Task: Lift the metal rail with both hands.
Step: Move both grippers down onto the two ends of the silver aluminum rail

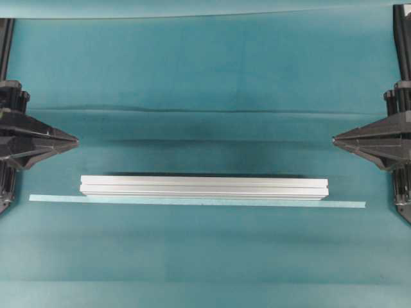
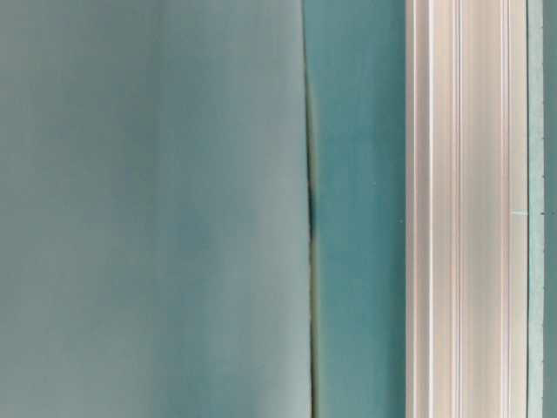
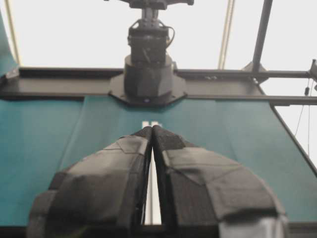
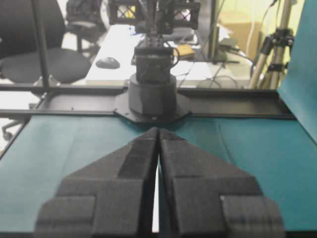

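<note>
Next, my right gripper grips the metal rail across, a short way in from the rail's end [image 1: 286, 187] nearest that gripper, with fingers on both long sides.
The metal rail [image 1: 204, 187] lies flat on the teal cloth, running left to right across the middle, its grooves lengthwise. It fills the right side of the table-level view [image 2: 466, 209]. A sliver of it shows through the finger gap in the left wrist view [image 3: 152, 196] and the right wrist view [image 4: 156, 208]. My left gripper [image 1: 76, 141] is shut and empty at the left edge, above and left of the rail's left end. My right gripper [image 1: 335, 139] is shut and empty at the right edge, above and right of the rail's right end. Both point inward, tips together.
A thin pale blue-green tape strip [image 1: 192, 201] lies along the rail's near side. A fold in the cloth [image 1: 205, 110] runs across the table behind the rail. The opposite arm's base shows in each wrist view [image 3: 147, 74] [image 4: 153, 94].
</note>
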Available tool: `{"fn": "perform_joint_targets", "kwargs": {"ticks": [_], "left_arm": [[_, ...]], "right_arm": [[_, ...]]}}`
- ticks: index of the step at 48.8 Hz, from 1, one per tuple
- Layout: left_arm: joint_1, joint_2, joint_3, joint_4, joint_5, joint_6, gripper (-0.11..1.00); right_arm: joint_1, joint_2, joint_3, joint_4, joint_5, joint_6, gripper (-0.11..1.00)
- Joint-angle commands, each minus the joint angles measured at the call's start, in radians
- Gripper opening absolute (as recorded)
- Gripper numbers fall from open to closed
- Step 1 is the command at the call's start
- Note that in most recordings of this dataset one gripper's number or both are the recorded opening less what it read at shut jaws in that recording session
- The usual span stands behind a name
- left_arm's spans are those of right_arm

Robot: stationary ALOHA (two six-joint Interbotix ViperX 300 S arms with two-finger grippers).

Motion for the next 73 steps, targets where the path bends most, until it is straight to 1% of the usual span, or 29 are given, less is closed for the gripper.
{"fn": "perform_joint_targets", "kwargs": {"ticks": [1,2,3,5,7,9,11,17,26,30,34,41,47,52,54,59,67,70,73], "left_arm": [[-0.002,0.014,-0.043,0.009,0.043,-0.023,0.14],[0.000,0.015,-0.051,0.011,0.061,-0.025,0.14],[0.000,0.017,-0.055,0.012,0.080,-0.025,0.14],[0.000,0.017,-0.069,0.012,0.117,-0.026,0.10],[0.000,0.017,-0.084,0.012,0.147,-0.026,0.05],[-0.003,0.015,-0.100,0.012,0.173,-0.026,0.01],[-0.005,0.014,-0.120,0.014,0.201,-0.025,-0.01],[-0.014,0.026,-0.187,0.014,0.307,-0.017,-0.01],[-0.014,0.083,-0.268,0.012,0.561,-0.067,-0.01],[-0.014,0.112,-0.298,0.014,0.643,-0.084,-0.01],[-0.012,0.144,-0.321,0.014,0.687,-0.092,-0.01],[0.003,0.224,-0.370,0.014,0.750,-0.110,-0.01],[0.015,0.307,-0.414,0.014,0.825,-0.179,-0.01],[0.020,0.379,-0.445,0.014,0.911,-0.229,-0.01],[0.018,0.402,-0.456,0.015,0.940,-0.236,-0.01],[0.015,0.449,-0.482,0.015,0.996,-0.238,-0.01],[0.012,0.525,-0.514,0.021,1.072,-0.232,-0.01],[0.008,0.554,-0.526,0.025,1.092,-0.218,-0.01],[-0.002,0.580,-0.535,0.028,1.094,-0.184,-0.01]], "right_arm": [[-0.006,0.018,-0.009,0.008,0.000,0.017,0.10],[-0.006,0.020,-0.014,0.020,0.005,0.017,0.10],[-0.006,0.023,-0.020,0.044,0.012,0.021,0.10],[-0.008,0.031,-0.028,0.077,0.032,0.032,0.06],[-0.008,0.038,-0.038,0.098,0.061,0.041,0.01],[-0.008,0.044,-0.051,0.110,0.097,0.051,0.00],[-0.008,0.054,-0.067,0.112,0.135,0.063,0.00],[-0.014,0.095,-0.143,0.112,0.270,0.100,0.00],[-0.034,0.195,-0.264,0.112,0.499,0.183,0.00],[-0.038,0.252,-0.310,0.112,0.598,0.213,0.00],[-0.038,0.313,-0.351,0.114,0.698,0.233,0.00],[-0.037,0.430,-0.436,0.112,0.850,0.233,0.00],[-0.035,0.525,-0.511,0.109,0.982,0.227,0.00],[-0.032,0.600,-0.574,0.092,1.086,0.215,0.00],[-0.032,0.626,-0.595,0.081,1.123,0.209,0.00],[-0.032,0.681,-0.638,0.060,1.192,0.187,0.00],[-0.035,0.736,-0.664,0.058,1.239,0.160,0.00],[-0.034,0.752,-0.672,0.058,1.255,0.155,0.00],[-0.038,0.762,-0.676,0.057,1.267,0.147,0.00]]}}
